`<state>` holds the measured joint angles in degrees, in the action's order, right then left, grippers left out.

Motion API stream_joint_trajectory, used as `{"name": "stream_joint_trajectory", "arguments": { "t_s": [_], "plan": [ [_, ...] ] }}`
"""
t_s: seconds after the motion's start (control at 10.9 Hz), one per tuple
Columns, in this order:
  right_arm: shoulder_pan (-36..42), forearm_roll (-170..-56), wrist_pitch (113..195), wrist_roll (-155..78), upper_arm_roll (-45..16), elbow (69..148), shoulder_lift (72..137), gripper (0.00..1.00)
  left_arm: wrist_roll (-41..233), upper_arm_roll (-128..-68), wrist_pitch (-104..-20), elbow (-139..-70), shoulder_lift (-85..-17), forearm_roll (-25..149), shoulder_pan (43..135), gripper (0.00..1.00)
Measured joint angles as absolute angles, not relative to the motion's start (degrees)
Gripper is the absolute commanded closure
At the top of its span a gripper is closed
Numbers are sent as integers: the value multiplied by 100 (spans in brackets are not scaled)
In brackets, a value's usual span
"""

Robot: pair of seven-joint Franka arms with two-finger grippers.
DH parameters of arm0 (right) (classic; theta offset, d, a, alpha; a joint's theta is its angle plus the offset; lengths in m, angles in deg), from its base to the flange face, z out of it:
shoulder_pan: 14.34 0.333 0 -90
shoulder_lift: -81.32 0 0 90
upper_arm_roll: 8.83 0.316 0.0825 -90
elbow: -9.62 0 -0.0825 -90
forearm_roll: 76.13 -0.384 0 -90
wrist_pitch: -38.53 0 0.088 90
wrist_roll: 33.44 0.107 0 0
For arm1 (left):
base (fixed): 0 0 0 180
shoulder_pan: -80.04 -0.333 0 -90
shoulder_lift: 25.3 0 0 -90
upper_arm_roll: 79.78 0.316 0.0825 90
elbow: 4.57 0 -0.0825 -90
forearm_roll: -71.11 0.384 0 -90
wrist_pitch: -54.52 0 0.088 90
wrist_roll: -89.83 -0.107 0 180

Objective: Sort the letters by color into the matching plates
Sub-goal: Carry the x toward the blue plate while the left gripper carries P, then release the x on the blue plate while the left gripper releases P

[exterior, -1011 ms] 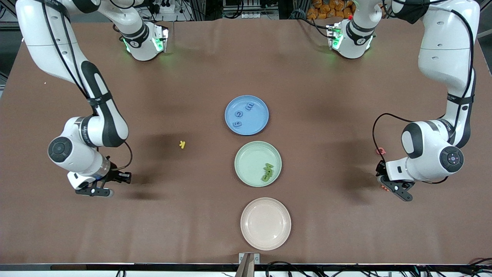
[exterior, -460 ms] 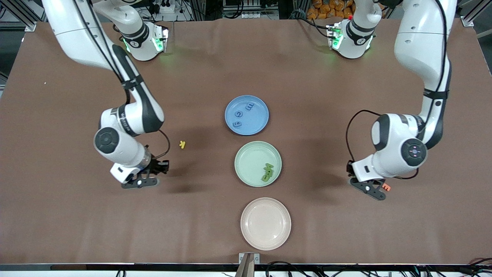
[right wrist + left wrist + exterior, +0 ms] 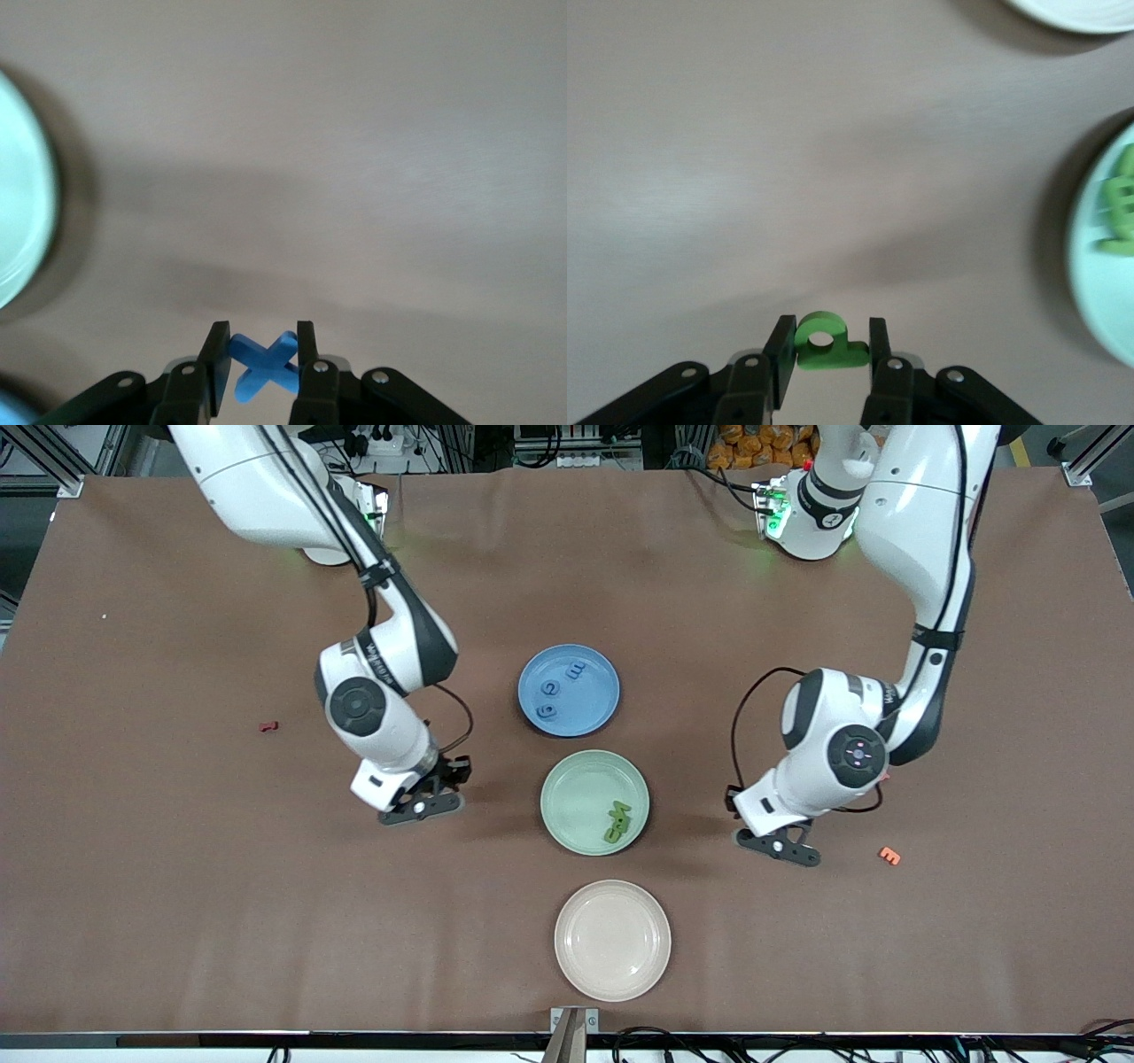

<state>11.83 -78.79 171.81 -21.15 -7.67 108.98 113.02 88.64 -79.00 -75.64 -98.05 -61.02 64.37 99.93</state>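
The green letter in my left gripper needs to be let go on top of the green letters in the green plate (image 3: 618,828) (image 3: 1123,193).
Three plates stand in a row mid-table: blue (image 3: 595,710), mint green (image 3: 571,797), and cream (image 3: 612,940) nearest the camera. Three blue letters (image 3: 551,689) lie in the blue plate, and green letters (image 3: 617,822) lie in the green one. My left gripper (image 3: 784,849) (image 3: 828,332) is over bare table beside the green plate (image 3: 1099,292), shut on a green letter (image 3: 824,343). My right gripper (image 3: 416,808) (image 3: 261,341) is over the table toward the right arm's end of that plate (image 3: 18,204), shut on a blue X letter (image 3: 264,365).
A small red letter (image 3: 268,726) lies on the brown cloth toward the right arm's end. An orange letter (image 3: 889,856) lies toward the left arm's end. The cream plate's rim (image 3: 1081,13) shows in the left wrist view. Cables run along the table's camera-side edge.
Both arms have swung inward from the table's ends toward the plates, each still holding its letter. The red letter is now uncovered and the right arm hides the yellow one.
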Motion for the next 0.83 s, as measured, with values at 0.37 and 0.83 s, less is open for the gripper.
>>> {"name": "stream_joint_trajectory", "arguments": {
  "t_s": [0.37,0.83],
  "plan": [
    [2051,-7875,17089,-1909,-770,10908,11302,82,10696,-8107,-7622,-9419,-6279,6435,10541,100],
    [2824,-7874,17050,-1786,-767,10945,11332,81,11839,-8120,-8365,-9159,-6785,6435,11006,100]
  ]
}}
